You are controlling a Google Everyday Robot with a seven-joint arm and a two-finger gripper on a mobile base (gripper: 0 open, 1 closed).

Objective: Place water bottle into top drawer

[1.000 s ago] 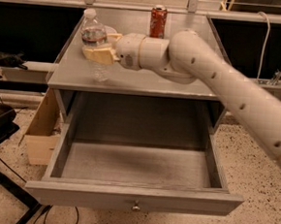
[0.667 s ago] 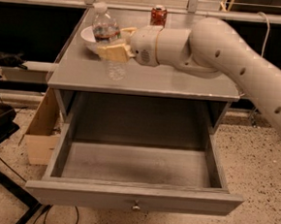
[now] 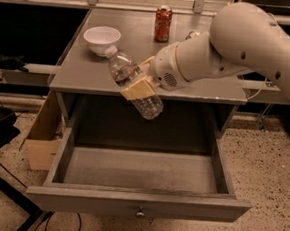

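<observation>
My gripper is going to release the water bottle, now held tilted above the open drawer, on the middle of the bare drawer's bottom (image 3: 149,170) behind the round knob.
The water bottle (image 3: 132,84) is clear ribbed plastic with a white cap. It is tilted, cap up-left, and held in the air in front of the table's front edge, above the open top drawer (image 3: 140,172). My gripper (image 3: 140,84) is shut on the bottle's middle with tan fingers (image 3: 138,90). The white arm reaches in from the upper right. The drawer is pulled out wide; its inside is bare and its front panel has a small round knob (image 3: 139,213).
A white bowl (image 3: 102,38) and a red soda can (image 3: 163,23) stand on the grey tabletop (image 3: 88,73). A cardboard box (image 3: 43,139) sits left of the drawer. A dark object and cables lie at the lower left.
My gripper has tilted the bottle and carried it forward and right, from beside the bowl to over the open drawer.
</observation>
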